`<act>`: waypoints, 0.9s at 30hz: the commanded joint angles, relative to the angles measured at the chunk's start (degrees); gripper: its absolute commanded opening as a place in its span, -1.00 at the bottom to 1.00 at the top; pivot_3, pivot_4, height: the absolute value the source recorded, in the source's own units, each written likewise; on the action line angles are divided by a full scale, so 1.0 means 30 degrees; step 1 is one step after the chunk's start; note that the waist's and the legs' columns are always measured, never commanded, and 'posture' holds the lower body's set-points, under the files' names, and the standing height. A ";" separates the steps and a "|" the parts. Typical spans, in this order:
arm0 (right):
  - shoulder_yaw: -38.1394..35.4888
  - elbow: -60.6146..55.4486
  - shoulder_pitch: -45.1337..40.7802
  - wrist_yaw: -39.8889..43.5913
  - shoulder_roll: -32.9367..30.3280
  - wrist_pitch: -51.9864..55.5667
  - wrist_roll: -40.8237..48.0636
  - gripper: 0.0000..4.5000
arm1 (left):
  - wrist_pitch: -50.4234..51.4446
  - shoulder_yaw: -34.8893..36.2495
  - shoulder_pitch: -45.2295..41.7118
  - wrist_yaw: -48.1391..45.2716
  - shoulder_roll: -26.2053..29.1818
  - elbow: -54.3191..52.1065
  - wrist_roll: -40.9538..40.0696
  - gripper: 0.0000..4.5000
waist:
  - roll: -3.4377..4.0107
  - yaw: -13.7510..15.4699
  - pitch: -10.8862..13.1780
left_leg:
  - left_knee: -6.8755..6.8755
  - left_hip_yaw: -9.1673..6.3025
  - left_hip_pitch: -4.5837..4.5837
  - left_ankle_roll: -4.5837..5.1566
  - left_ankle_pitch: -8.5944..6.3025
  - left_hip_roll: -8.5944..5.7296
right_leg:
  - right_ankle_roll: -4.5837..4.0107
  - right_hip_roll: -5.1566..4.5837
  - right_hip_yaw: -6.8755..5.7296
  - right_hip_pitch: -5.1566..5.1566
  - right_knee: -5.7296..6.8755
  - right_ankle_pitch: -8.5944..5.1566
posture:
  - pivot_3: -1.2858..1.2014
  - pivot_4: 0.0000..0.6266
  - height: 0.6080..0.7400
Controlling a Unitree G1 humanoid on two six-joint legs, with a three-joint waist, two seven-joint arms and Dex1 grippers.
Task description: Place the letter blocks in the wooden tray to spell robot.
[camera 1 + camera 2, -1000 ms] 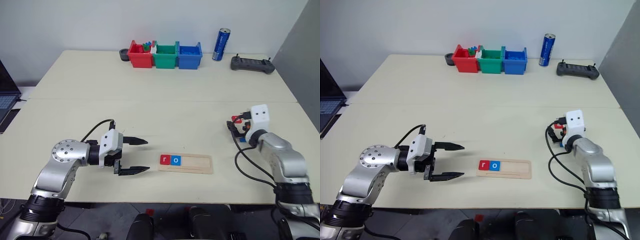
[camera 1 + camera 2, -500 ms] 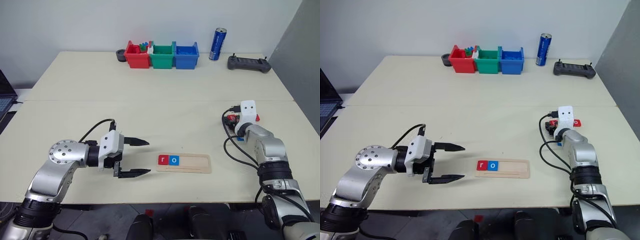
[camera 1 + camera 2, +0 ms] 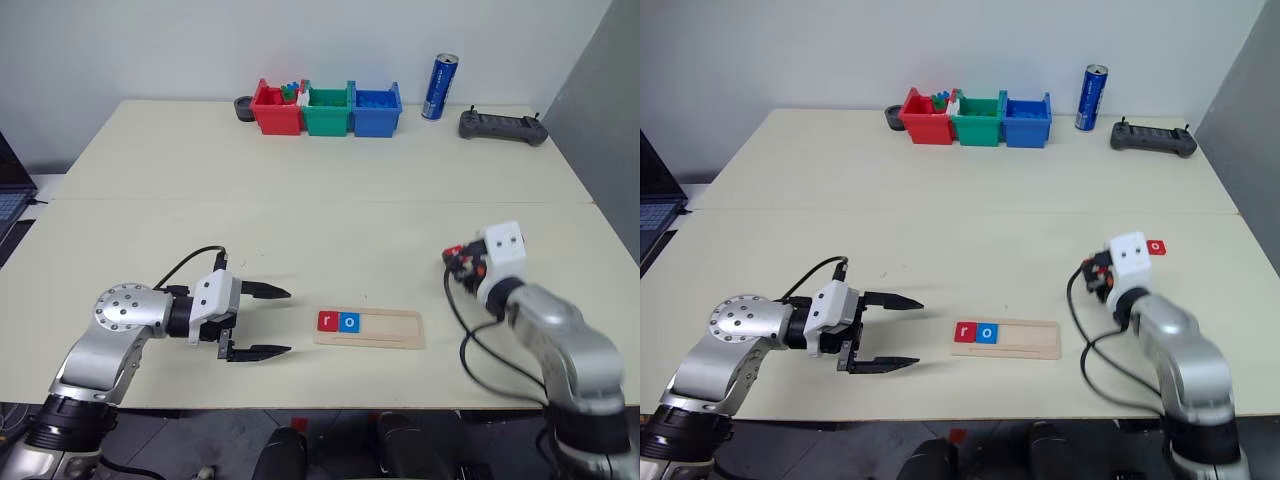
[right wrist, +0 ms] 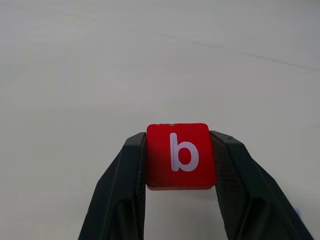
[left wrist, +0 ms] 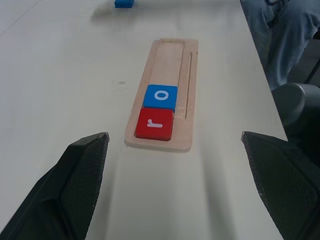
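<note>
My right gripper holds the b block's o-block-meeting side, so I need to set it down and grip its top and bottom point(image 4: 177, 127).
The wooden tray point(image 3: 385, 329) lies near the table's front edge. A red "r" block point(image 3: 327, 321) and a blue "o" block point(image 3: 348, 322) sit at its left end; the left wrist view shows the same r block point(image 5: 154, 124) and o block point(image 5: 160, 96). My left gripper point(image 3: 272, 321) is open, level with the table, to the left of the tray. My right gripper point(image 4: 181, 150) is shut on a red "b" block point(image 4: 160, 175), held above the table to the right of the tray. Another red block point(image 3: 1155, 245) lies on the table beyond it. A blue block point(image 5: 124, 3) lies past the tray's far end.
Red point(image 3: 278, 108), green point(image 3: 326, 109) and blue point(image 3: 376, 108) bins stand at the back with a blue can point(image 3: 435, 87) and a black controller point(image 3: 503, 126). A laptop point(image 3: 8, 190) sits at the far left. A person's legs point(image 5: 280, 40) are beside the table.
My right gripper has closed on the red b block and drawn back and left toward me, leaving one red block on the table. The left gripper has stayed put.
</note>
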 commanded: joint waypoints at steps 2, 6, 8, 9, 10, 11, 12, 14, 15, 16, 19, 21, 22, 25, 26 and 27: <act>0.0104 -0.4386 0.2955 -0.2274 0.2015 0.2460 -0.0248 -0.35 | -0.0831 -0.0369 -0.0794 -0.0680 -0.0228 0.0758 0.0176 1.00 | -0.0006 -0.0008 -0.0003 | 0.0009 0.0008 0.0010 -0.0001 0.0001 0.0004 | 0.0028 0.0003 0.0009 0.0008 -0.0003 -0.0017 | 0.03 -0.52 1.00; 0.0815 -0.4317 0.4273 -0.3792 0.3858 0.2375 -0.1003 -0.35 | -0.1245 -0.0875 -0.1483 -0.1053 -0.0550 0.1410 0.0449 1.00 | -0.0010 -0.0092 -0.0006 | 0.0018 0.0048 0.0059 -0.0006 0.0006 0.0011 | 0.0100 0.0012 0.0041 0.0029 0.0000 -0.0054 | 0.03 -0.52 1.00; 0.0809 -0.3661 0.4347 -0.4268 0.4642 0.1982 -0.1236 -0.35 | -0.1360 -0.0997 -0.1642 -0.1098 -0.0616 0.1474 0.0500 1.00 | -0.0011 -0.0127 -0.0007 | 0.0015 0.0062 0.0078 -0.0005 0.0006 0.0014 | 0.0106 0.0017 0.0056 0.0032 0.0011 -0.0054 | 0.03 -0.52 1.00; 0.0791 -0.3266 0.4342 -0.4439 0.4941 0.1784 -0.1376 -0.35 | -0.1353 -0.1037 -0.1708 -0.1077 -0.0641 0.1423 0.0521 1.00 | -0.0011 -0.0129 -0.0007 | 0.0014 0.0062 0.0079 -0.0005 0.0006 0.0019 | 0.0106 0.0021 0.0055 0.0033 0.0011 -0.0055 | 0.03 -0.52 1.00; 0.0720 -0.2971 0.4335 -0.4557 0.5219 0.1629 -0.1458 -0.35 | -0.1314 -0.1058 -0.1745 -0.1049 -0.0648 0.1342 0.0521 1.00 | -0.0011 -0.0129 -0.0007 | 0.0007 0.0057 0.0079 -0.0005 0.0006 0.0019 | 0.0106 0.0022 0.0051 0.0033 0.0008 -0.0057 | 0.03 -0.52 1.00; 0.0613 -0.2723 0.4341 -0.4602 0.5429 0.1490 -0.1494 -0.35 | -0.1224 -0.1054 -0.1728 -0.0996 -0.0632 0.1162 0.0488 1.00 | -0.0010 -0.0129 -0.0007 | 0.0007 0.0057 0.0077 -0.0005 0.0006 0.0019 | 0.0104 0.0022 0.0051 0.0032 0.0008 -0.0059 | 0.03 -0.52 1.00; 0.0528 -0.2518 0.4313 -0.4701 0.5573 0.1301 -0.1588 -0.35 | -0.1075 -0.1020 -0.1692 -0.0900 -0.0612 0.0931 0.0420 1.00 | -0.0010 -0.0128 -0.0007 | 0.0003 0.0056 0.0074 -0.0004 0.0005 0.0019 | 0.0100 0.0021 0.0050 0.0032 0.0005 -0.0060 | 0.03 -0.52 1.00; 0.0345 -0.2458 0.4158 -0.4718 0.6017 0.0949 -0.1477 0.08 | -0.0935 -0.0950 -0.1564 -0.0730 -0.0549 0.0585 0.0376 1.00 | -0.0011 -0.0125 -0.0007 | 0.0002 0.0055 0.0070 -0.0004 0.0005 0.0020 | 0.0095 0.0020 0.0052 0.0032 -0.0003 -0.0062 | 0.03 -0.52 1.00; 0.0304 -0.2587 0.4004 -0.4719 0.6146 0.0821 -0.1449 0.24 | -0.0874 -0.0916 -0.1477 -0.0643 -0.0510 0.0442 0.0380 1.00 | -0.0011 -0.0123 -0.0007 | 0.0002 0.0054 0.0067 -0.0004 0.0004 0.0019 | 0.0095 0.0019 0.0050 0.0031 -0.0007 -0.0063 | 0.03 -0.52 1.00; 0.0252 -0.2717 0.3827 -0.4727 0.6221 0.0695 -0.1463 0.41 | -0.0832 -0.0896 -0.1412 -0.0583 -0.0479 0.0356 0.0387 1.00 | -0.0011 -0.0123 -0.0007 | 0.0002 0.0052 0.0065 -0.0004 0.0004 0.0019 | 0.0095 0.0018 0.0050 0.0031 -0.0006 -0.0062 | 0.03 -0.52 1.00; -0.0470 -0.3171 0.2645 -0.4727 0.6170 0.0623 -0.1393 0.90 | -0.0841 -0.0810 -0.1173 -0.0407 -0.0396 0.0272 0.0448 1.00 | -0.0010 -0.0137 -0.0006 | 0.0003 0.0056 0.0067 -0.0004 0.0005 0.0018 | 0.0096 0.0017 0.0053 0.0031 -0.0006 -0.0063 | 0.03 -0.52 1.00; -0.1081 -0.3319 0.1547 -0.4189 0.5540 0.0728 -0.1128 0.99 | -0.0941 -0.0740 -0.1115 -0.0284 -0.0401 0.0390 0.0522 1.00 | -0.0010 -0.0134 -0.0006 | 0.0005 0.0053 0.0067 -0.0005 0.0005 0.0018 | 0.0096 0.0017 0.0049 0.0031 -0.0004 -0.0063 | 0.03 -0.52 1.00; -0.1274 -0.3270 0.1034 -0.3421 0.4846 0.0924 -0.0728 0.99 | -0.1002 -0.0718 -0.1109 -0.0231 -0.0403 0.0484 0.0554 1.00 | -0.0010 -0.0131 -0.0007 | 0.0005 0.0051 0.0066 -0.0005 0.0005 0.0018 | 0.0096 0.0018 0.0048 0.0031 -0.0003 -0.0062 | 0.03 -0.52 1.00; -0.1324 -0.2807 0.0248 0.0320 0.1926 0.1615 0.1386 0.99 | -0.1220 -0.0749 -0.0988 -0.0054 -0.0439 0.0604 0.0676 1.00 | -0.0010 -0.0132 -0.0007 | 0.0003 0.0053 0.0063 -0.0004 0.0004 0.0016 | 0.0087 0.0017 0.0047 0.0031 -0.0010 -0.0057 | 0.03 -0.52 1.00; -0.1168 -0.2587 0.0209 0.1941 0.0468 0.1626 0.2089 0.99 | -0.1283 -0.0781 -0.0941 0.0013 -0.0487 0.0599 0.0752 1.00 | -0.0006 -0.0128 -0.0004 | -0.0001 0.0049 0.0062 -0.0002 0.0003 0.0016 | 0.0066 0.0018 0.0041 0.0032 -0.0013 -0.0046 | 0.03 -0.52 1.00; -0.0858 -0.2330 0.0341 0.3988 -0.1389 0.1158 0.2655 0.99 | -0.1355 -0.0811 -0.0897 0.0075 -0.0542 0.0592 0.0833 1.00 | -0.0007 -0.0127 -0.0004 | 0.0000 0.0048 0.0059 0.0000 0.0002 0.0013 | 0.0043 0.0016 0.0040 0.0032 -0.0019 -0.0033 | 0.03 -0.52 1.00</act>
